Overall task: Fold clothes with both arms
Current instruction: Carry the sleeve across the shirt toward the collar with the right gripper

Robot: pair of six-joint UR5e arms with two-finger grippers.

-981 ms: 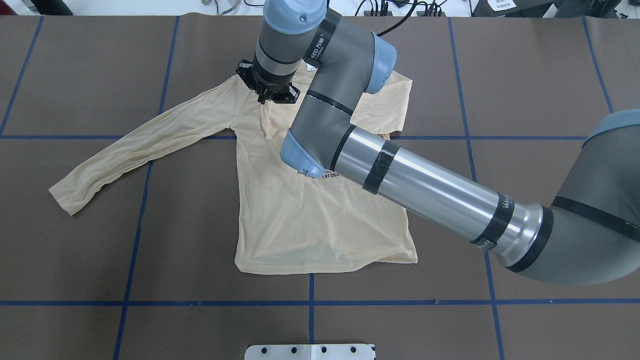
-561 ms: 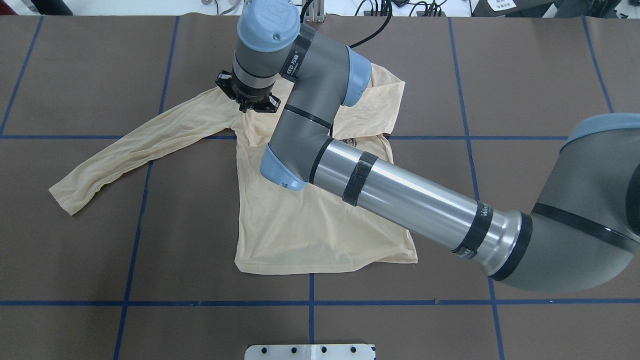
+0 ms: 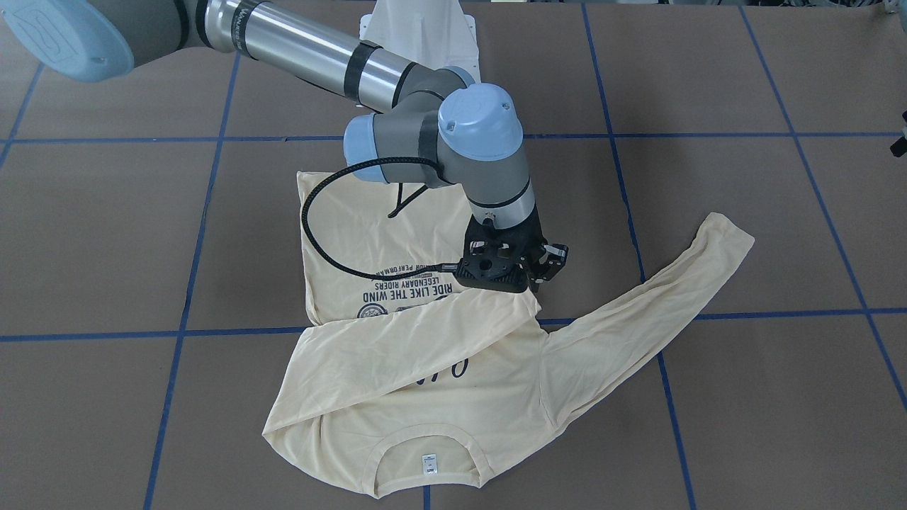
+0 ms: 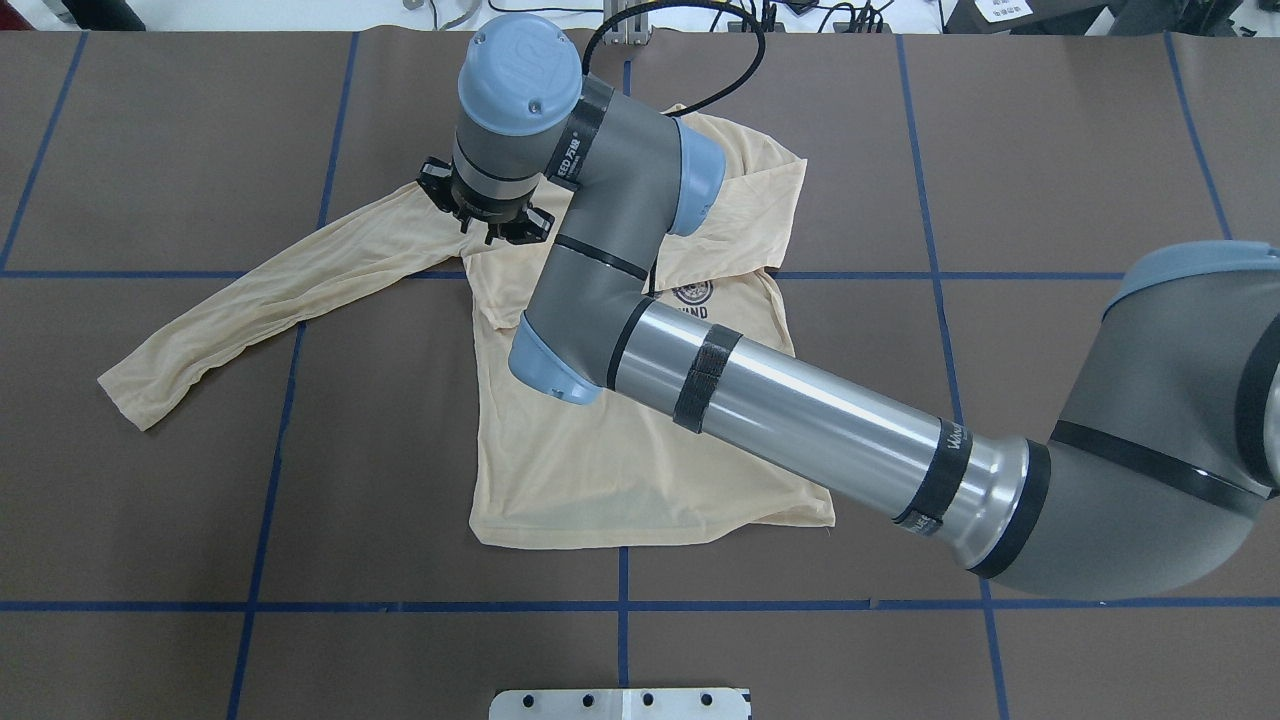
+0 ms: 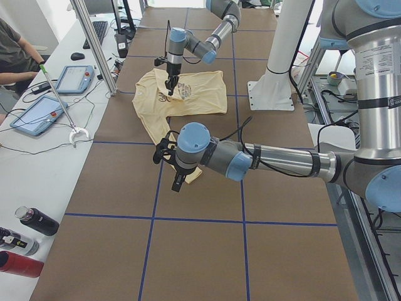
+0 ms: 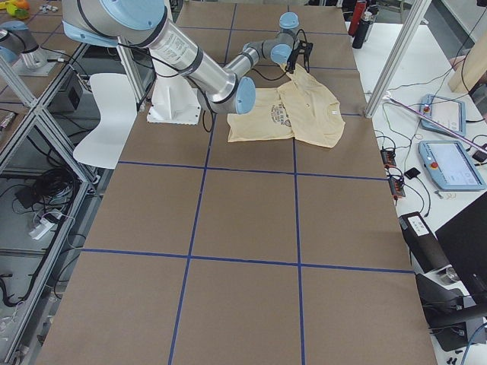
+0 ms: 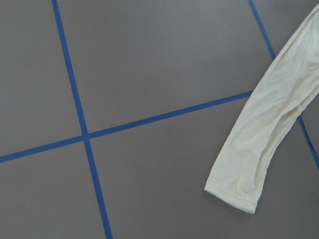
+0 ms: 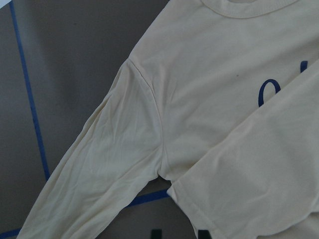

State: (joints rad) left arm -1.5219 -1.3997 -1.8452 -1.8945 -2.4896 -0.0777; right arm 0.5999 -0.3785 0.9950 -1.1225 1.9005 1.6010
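Note:
Next, I move my left gripper to the cuff of the stretched sleeve and close it on the cuff's corner (image 3: 748, 239) (image 7: 210, 187) on the neck side of the shirt.
The cream-yellow shirt (image 4: 620, 460) lies flat on the brown table, neck at the far side with its white label (image 3: 428, 465) showing. One sleeve (image 4: 280, 290) stretches out toward my left. The other sleeve is folded across the chest, over part of the navy print (image 3: 397, 283). My right gripper (image 4: 487, 218) reaches across and is opening at the end of that folded sleeve (image 3: 425, 347), low by the far armpit (image 8: 162, 174). My left gripper (image 5: 164, 152) hangs above the table near the stretched sleeve's cuff (image 7: 234, 191). It is open.
The white pedestal base (image 4: 620, 703) stands at the table's near edge. Blue tape lines (image 4: 270, 480) grid the brown table. A side bench with tablets (image 5: 37, 113) and bottles (image 5: 34, 222), and a metal post (image 5: 94, 44), stands beyond the far edge.
My right gripper has moved left and slightly toward me with the sleeve end, drawing the sleeve further across the chest. More of the print shows below the fold.

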